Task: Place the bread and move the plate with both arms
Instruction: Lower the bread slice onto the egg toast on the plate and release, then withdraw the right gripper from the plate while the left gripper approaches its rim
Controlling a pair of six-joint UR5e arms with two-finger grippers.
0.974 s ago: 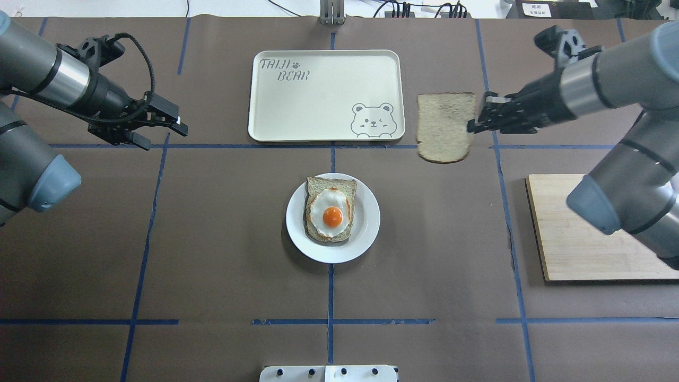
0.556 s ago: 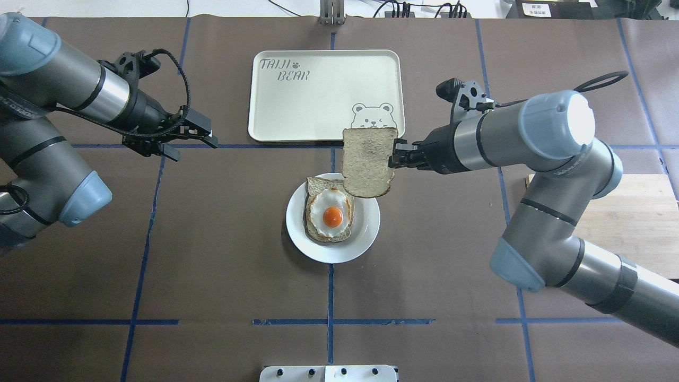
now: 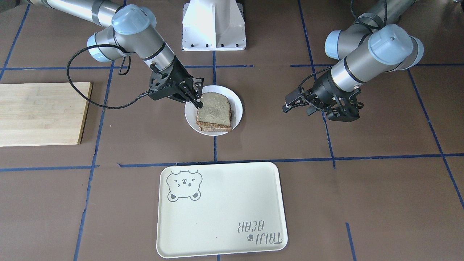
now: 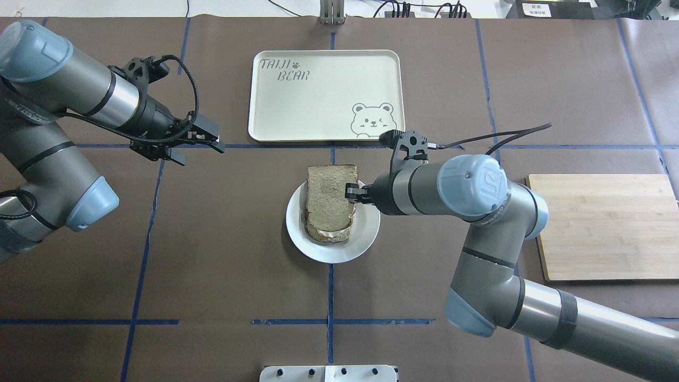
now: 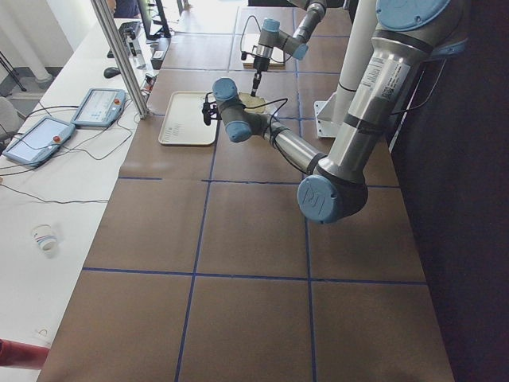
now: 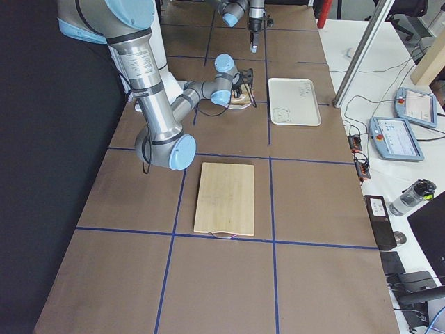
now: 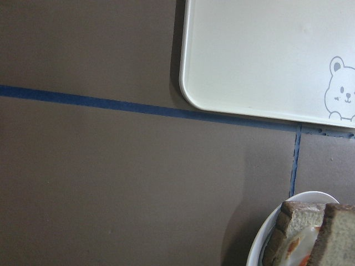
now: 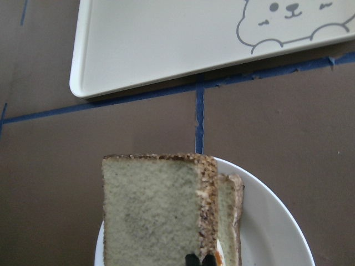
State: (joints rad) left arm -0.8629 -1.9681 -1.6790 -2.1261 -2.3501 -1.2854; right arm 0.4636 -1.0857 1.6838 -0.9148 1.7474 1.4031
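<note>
My left gripper will next move to the white plate's rim (image 3: 241, 103), on the side that faces that gripper, and grip it there to move the plate.
The bread (image 4: 329, 196) lies over the egg-topped slice (image 4: 324, 234) on the white plate (image 4: 366, 233) at the table's middle. Its far end sticks out past the plate's rim. My right gripper (image 4: 351, 193) is shut on the bread's right edge. In the front view the right gripper (image 3: 198, 104) pinches the bread (image 3: 214, 110) at its corner over the plate (image 3: 237, 101). In the right wrist view the bread (image 8: 150, 210) fills the lower middle. My left gripper (image 4: 201, 146) is open and empty, well to the left of the plate, above the table.
A cream tray with a bear drawing (image 4: 323, 95) lies just beyond the plate. A wooden board (image 4: 604, 228) lies at the right. The white pedestal (image 3: 214, 25) stands on the robot's side. Blue tape lines cross the brown table cover.
My right gripper has carried the bread from beside the tray to the plate and lowered it over the egg slice. My left gripper has moved a little toward the centre.
</note>
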